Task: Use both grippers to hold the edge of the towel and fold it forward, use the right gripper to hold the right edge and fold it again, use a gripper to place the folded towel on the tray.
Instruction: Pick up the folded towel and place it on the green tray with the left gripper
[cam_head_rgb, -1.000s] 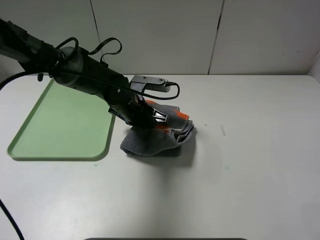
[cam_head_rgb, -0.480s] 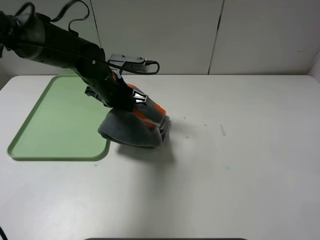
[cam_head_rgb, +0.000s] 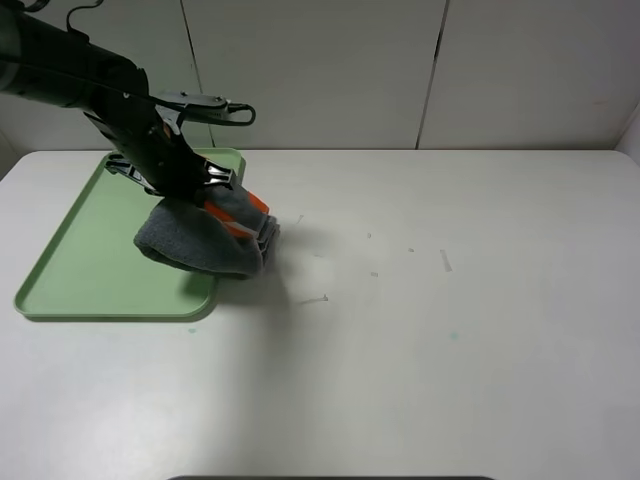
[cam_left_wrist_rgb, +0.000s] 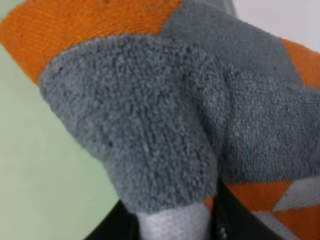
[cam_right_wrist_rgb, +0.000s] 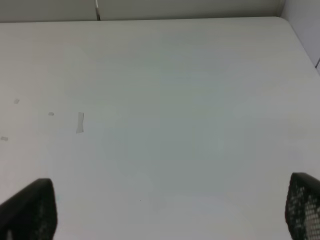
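Note:
The robot's left gripper will release the folded towel flat on the middle of the light green tray (cam_head_rgb: 135, 230).
The folded dark grey towel (cam_head_rgb: 200, 240), with orange patches showing on its right side, hangs over the right part of the light green tray (cam_head_rgb: 90, 250). My left gripper (cam_head_rgb: 205, 195) is shut on its top fold and holds it off the surface. In the left wrist view the grey and orange towel (cam_left_wrist_rgb: 150, 115) fills the picture, with a black fingertip (cam_left_wrist_rgb: 170, 222) pressed into it and green tray (cam_left_wrist_rgb: 35, 175) behind. My right gripper (cam_right_wrist_rgb: 170, 210) shows only in its own wrist view, open, with its two black fingertips far apart over bare white table.
The white table (cam_head_rgb: 450, 300) stretches to the right of the tray, with a few small scuff marks (cam_head_rgb: 445, 262) on it. A white panelled wall stands behind. The left arm's black cable (cam_head_rgb: 215, 105) loops above the tray's far right corner.
My left gripper has carried the towel up and to the left, from the table beside the tray to above the tray's right part. The right gripper's view shows nothing earlier.

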